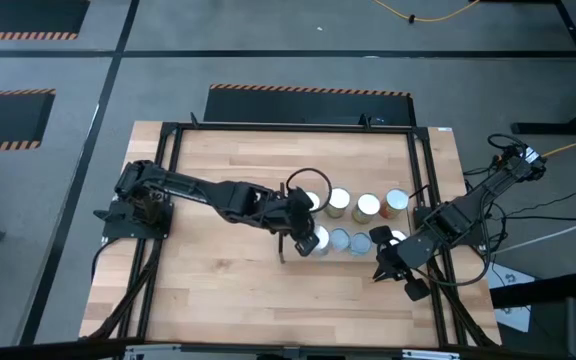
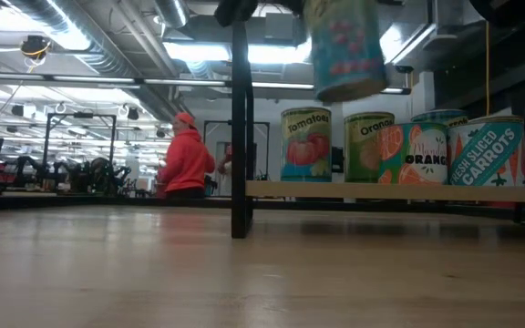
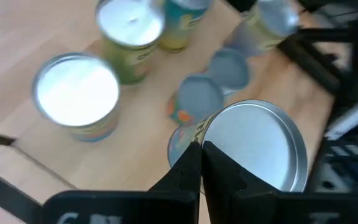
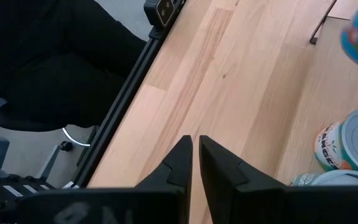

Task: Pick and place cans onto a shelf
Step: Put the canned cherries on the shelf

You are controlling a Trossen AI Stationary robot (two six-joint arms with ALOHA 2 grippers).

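Next, my left gripper sets the teal-sided can down next to the blue-grey-topped cans in the near row (image 1: 318,241) (image 3: 178,149).
Several cans stand upright in two rows on the light-wood shelf (image 2: 399,190), among them a tomato can (image 2: 306,144) and a carrot can (image 2: 486,150). My left gripper (image 3: 201,158) is shut on one more can (image 3: 253,149), teal-sided with a silver top, raised above the row's left end (image 2: 344,46). In the high view this can (image 1: 318,238) sits at the left of the near row. My right gripper (image 4: 191,158) hovers nearly shut and empty over bare wood beside the shelf's right end (image 1: 388,262). My left gripper pinches the can's top rim (image 3: 207,127) between its two fingers, at the side nearest the arm. The fingers slant down from above, coming from the table's left. The can hangs below them, slightly tilted, clear of the shelf and the other cans.
A thin dark upright post (image 2: 240,118) stands at the shelf's left end. Black frame rails (image 1: 168,200) run along the table's sides. Bare wood lies to the near left (image 1: 218,290). A person in red (image 2: 187,159) stands in the room beyond the table.
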